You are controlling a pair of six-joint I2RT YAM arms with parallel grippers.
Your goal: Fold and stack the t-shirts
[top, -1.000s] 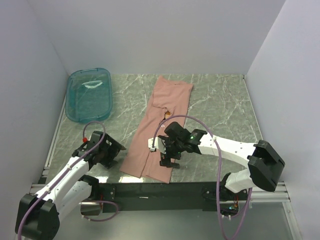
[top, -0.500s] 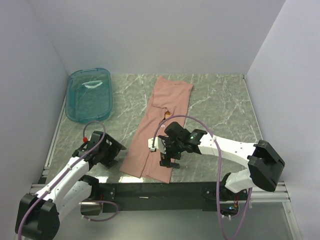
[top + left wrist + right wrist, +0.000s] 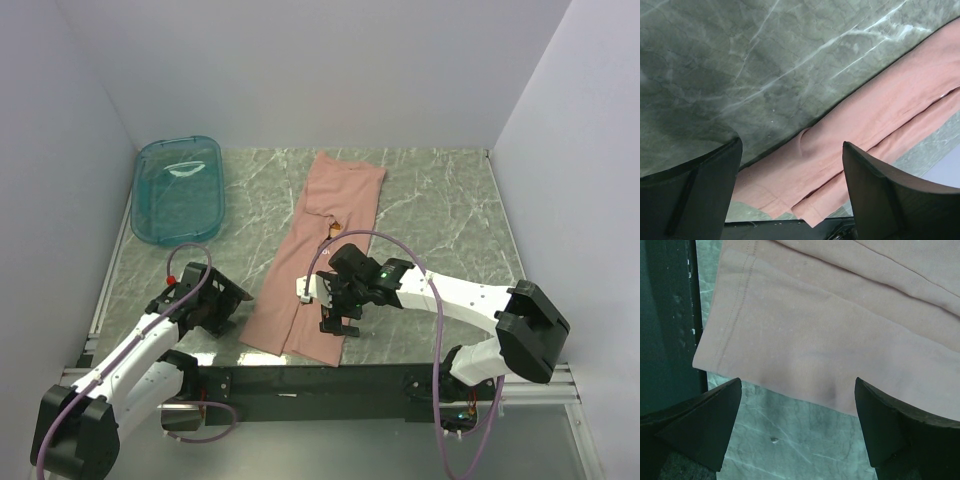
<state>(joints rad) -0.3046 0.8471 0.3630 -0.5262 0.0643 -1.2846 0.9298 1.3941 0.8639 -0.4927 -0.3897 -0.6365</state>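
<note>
The robot's right gripper needs to close on the hem corner (image 3: 335, 361) (image 3: 703, 361) of the dusty-pink t-shirt next to the black rail, at the corner farther from the left gripper.
A dusty-pink t-shirt (image 3: 325, 235) lies folded into a long narrow strip, running from the back middle of the table to its near edge. The left wrist view shows its lower left edge (image 3: 875, 125); the right wrist view shows its hem corner (image 3: 805, 340). My left gripper (image 3: 228, 303) is open, low over the marble just left of the strip's near end, with nothing between its fingers (image 3: 700, 195). My right gripper (image 3: 338, 322) is open too, hovering over the strip's near right edge, empty between its fingers (image 3: 890, 430).
A teal see-through plastic tub (image 3: 178, 188) stands at the back left. White walls close in the table on the left, back and right. A black rail (image 3: 300, 380) runs along the near edge, also seen beside the shirt's hem (image 3: 665, 325).
</note>
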